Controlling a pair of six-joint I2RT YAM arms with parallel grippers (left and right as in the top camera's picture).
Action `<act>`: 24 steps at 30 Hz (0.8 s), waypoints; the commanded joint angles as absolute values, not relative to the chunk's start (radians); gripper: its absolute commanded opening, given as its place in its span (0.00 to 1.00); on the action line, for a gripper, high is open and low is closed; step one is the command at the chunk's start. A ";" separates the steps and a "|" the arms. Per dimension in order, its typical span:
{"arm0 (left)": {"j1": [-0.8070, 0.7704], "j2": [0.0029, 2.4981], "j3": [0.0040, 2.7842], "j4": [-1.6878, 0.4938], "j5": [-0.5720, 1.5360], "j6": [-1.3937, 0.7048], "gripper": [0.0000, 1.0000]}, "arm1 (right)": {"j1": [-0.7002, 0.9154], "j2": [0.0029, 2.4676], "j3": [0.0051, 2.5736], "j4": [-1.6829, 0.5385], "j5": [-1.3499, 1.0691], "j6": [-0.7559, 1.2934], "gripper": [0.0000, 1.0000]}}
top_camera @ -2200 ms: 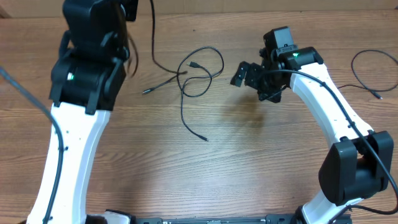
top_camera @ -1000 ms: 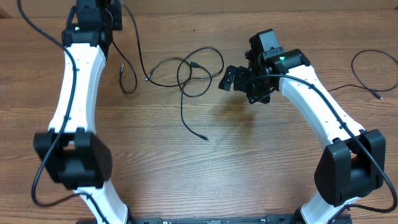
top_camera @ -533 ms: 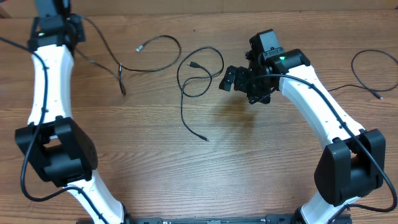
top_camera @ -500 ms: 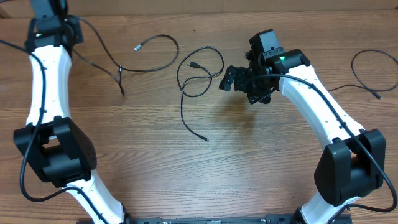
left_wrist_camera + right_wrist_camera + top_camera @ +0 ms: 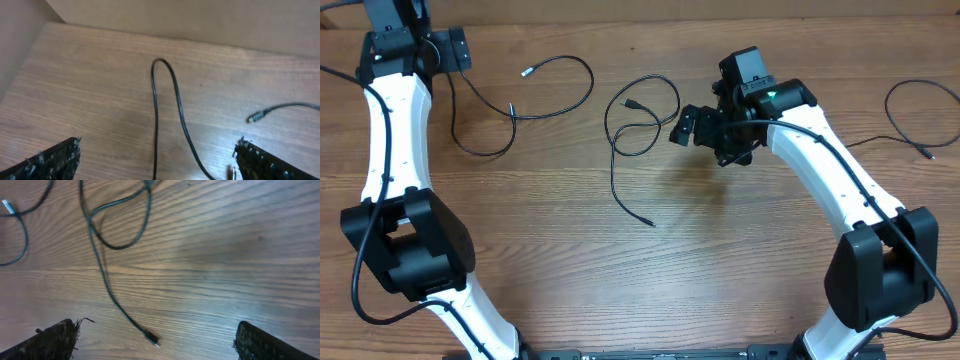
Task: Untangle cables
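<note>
I move my right gripper to the middle cable next and grab the far loop (image 5: 665,120) (image 5: 148,185) beside where it crosses the short plug end.
Three thin black cables lie apart on the wooden table. The left cable (image 5: 591,80) curves from a silver plug (image 5: 525,72) toward the far left corner. The middle cable (image 5: 613,175) forms a loose double loop, and its tail ends in a plug (image 5: 650,222). My left gripper (image 5: 445,45) hovers open at the far left, above the left cable's bend (image 5: 165,95), holding nothing. My right gripper (image 5: 705,135) hangs open just right of the middle loops. Below it I see that cable's tail and plug (image 5: 152,340). Its fingers (image 5: 55,337) are empty.
A third cable (image 5: 892,120) lies alone at the far right edge. The left cable's plug (image 5: 255,117) rests near my left gripper's right finger (image 5: 270,162). A wall rises behind the table's far edge (image 5: 175,37).
My left gripper carried one cable leftward away from the loops, then opened and let it go; it now lies on the table. The right arm has moved a little to the left.
</note>
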State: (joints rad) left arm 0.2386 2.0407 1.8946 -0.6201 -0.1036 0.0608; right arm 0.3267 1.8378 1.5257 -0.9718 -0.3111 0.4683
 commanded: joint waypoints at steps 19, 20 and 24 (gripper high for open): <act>-0.083 1.741 1.901 -0.830 0.077 0.145 1.00 | 0.377 2.063 1.523 -0.666 -0.300 0.937 1.00; -0.091 1.737 1.901 -0.838 0.099 0.154 0.99 | 0.370 2.069 1.523 -0.641 -0.300 0.944 1.00; -0.118 1.731 1.901 -0.871 0.133 0.161 1.00 | 0.337 2.084 1.523 -0.555 -0.301 0.974 1.00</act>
State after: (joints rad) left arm -0.1001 1.7504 1.8938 -0.8536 0.0616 0.1261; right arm 0.3634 2.0659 1.5234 -0.5823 -0.3126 0.9127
